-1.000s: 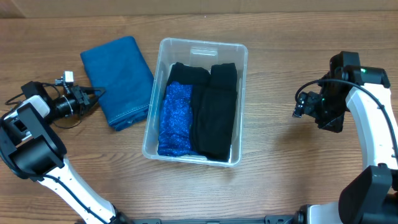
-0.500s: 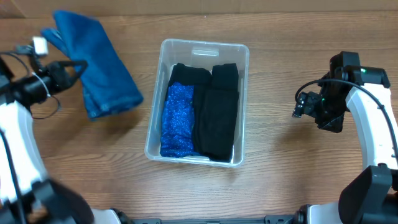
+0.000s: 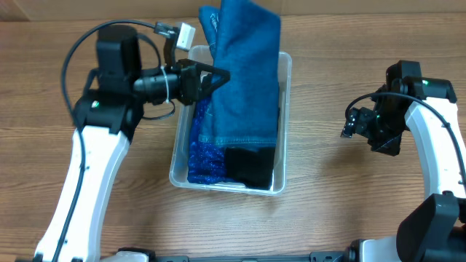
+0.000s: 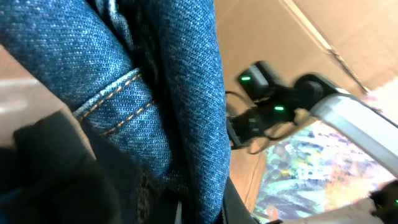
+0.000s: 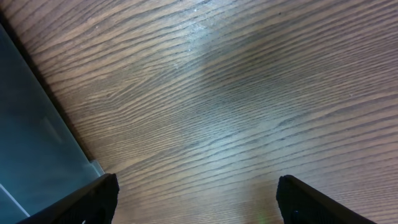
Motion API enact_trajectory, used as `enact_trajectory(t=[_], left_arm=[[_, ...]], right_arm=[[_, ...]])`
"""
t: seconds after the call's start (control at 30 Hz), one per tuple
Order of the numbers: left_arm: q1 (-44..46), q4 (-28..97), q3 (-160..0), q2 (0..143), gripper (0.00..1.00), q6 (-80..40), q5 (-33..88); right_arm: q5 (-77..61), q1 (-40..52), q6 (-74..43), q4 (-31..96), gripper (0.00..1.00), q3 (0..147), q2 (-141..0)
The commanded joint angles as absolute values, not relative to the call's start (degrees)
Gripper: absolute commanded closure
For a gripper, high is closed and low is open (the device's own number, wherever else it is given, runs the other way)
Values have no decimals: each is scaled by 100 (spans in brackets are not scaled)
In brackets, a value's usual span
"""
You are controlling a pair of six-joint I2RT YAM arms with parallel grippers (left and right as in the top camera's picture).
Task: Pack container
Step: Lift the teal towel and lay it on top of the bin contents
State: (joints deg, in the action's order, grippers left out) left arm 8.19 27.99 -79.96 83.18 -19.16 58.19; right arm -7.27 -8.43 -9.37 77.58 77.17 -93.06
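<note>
The robot's left gripper needs to release the folded blue jeans on the patterned blue and black garments inside the container (image 3: 234, 113).
The clear plastic container (image 3: 284, 124) sits mid-table with a patterned blue garment (image 3: 200, 156) on its left side and a black garment (image 3: 251, 166) on its right. My left gripper (image 3: 211, 76) is shut on folded blue jeans (image 3: 244, 73) and holds them hanging over the container; the denim fills the left wrist view (image 4: 124, 93). My right gripper (image 3: 358, 124) is open and empty, hovering over bare wood right of the container; its fingertips (image 5: 196, 196) show in the right wrist view, with the container's edge (image 5: 37, 143) at the left.
The wooden table top (image 3: 349, 204) surrounds the container. Cardboard (image 4: 348, 37) shows behind the right arm in the left wrist view.
My left arm lifted the jeans from the table's left side and swung them right, so they now hang over the container. The right arm has not moved.
</note>
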Motion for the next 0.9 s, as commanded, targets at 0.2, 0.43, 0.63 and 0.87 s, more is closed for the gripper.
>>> enact_trajectory(t=[0.2, 0.43, 0.63, 0.87], left_arm=[[1061, 2495, -8162, 9185, 96, -1605, 6403], [1173, 1918, -8162, 9181, 96, -2038, 6608], [1184, 3562, -8162, 9183, 96, -2064, 5050], [1203, 5358, -8152, 9183, 59, -2047, 1625]], right_arm=[[-760, -827, -915, 7752, 14, 7723, -9161], [-757, -827, -913, 7747, 14, 7723, -9161], [-760, -827, -895, 7752, 14, 7723, -9161], [-760, -827, -895, 7752, 14, 7723, -9161]])
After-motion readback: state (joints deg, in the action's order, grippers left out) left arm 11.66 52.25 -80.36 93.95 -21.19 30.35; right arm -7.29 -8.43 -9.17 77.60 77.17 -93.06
